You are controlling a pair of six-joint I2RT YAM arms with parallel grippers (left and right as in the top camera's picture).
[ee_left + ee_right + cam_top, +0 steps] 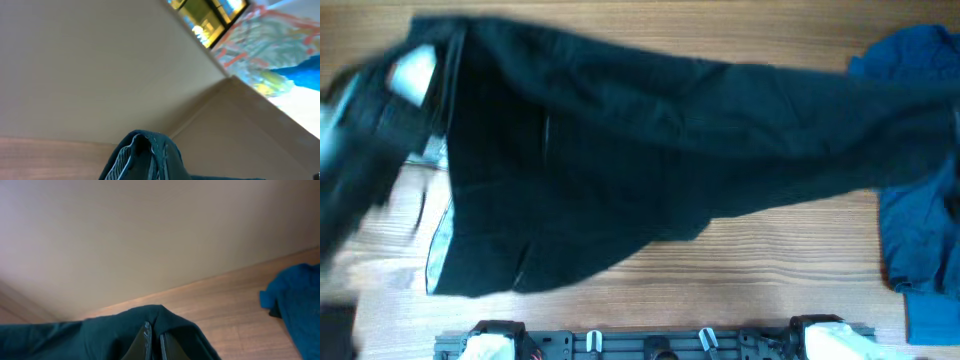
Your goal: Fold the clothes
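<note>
The robot's left gripper should release the black shorts' waistband end on the wooden table straight ahead of its arm base [535, 193].
The black shorts [620, 150] hang stretched across the wooden table [770, 250], held up at both ends, with the lower part resting on the wood. My left gripper [415, 72] is a blur at the far left end. In the left wrist view its fingers are hidden under the ribbed waistband [142, 157] draped over them. In the right wrist view my right gripper [154, 329] is shut on a peak of black cloth [100, 335], the two dark fingers pressed close together. A royal-blue garment [920, 230] lies crumpled at the right edge, partly under the shorts' right end.
A lighter blue piece [932, 318] lies at the front right corner. The arms' base rail [650, 342] runs along the front edge. A plain beige wall [150, 240] stands behind the table, and the blue garment [295, 302] lies right of my right gripper.
</note>
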